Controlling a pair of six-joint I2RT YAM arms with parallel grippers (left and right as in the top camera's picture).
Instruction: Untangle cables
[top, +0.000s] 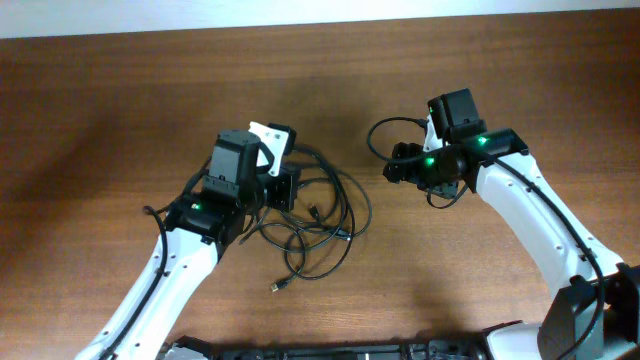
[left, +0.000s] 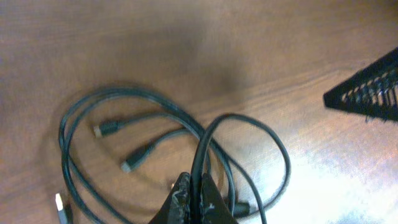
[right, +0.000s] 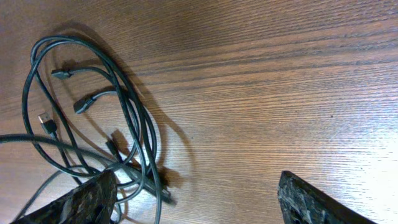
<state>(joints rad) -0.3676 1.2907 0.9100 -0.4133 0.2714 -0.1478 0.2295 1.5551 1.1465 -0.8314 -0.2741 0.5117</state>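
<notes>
Next, my right gripper goes over towards my left gripper, to the cable (top: 352, 179) that my left gripper holds up above the tangle, and closes on that cable.
The cables (top: 325, 215) are several thin black cords lying in tangled loops on the wooden table, between the two arms. My left gripper (top: 285, 188) sits at the tangle's left edge. In the left wrist view it (left: 193, 186) is shut on one strand of the cables (left: 143, 102). Several plug ends lie inside the loops, and a silver-tipped plug (left: 59, 202) lies at the lower left. My right gripper (top: 398, 165) is to the right of the tangle. Its fingers (right: 196, 180) are wide open and empty over bare wood, with the cables (right: 124, 93) to their left.
A loose plug end (top: 275, 287) trails toward the table's front. A black mesh-like part (left: 367, 90) shows at the right of the left wrist view. The table's far edge (top: 320, 28) runs along the top. A thicker wire (top: 385, 135) loops off the right arm.
</notes>
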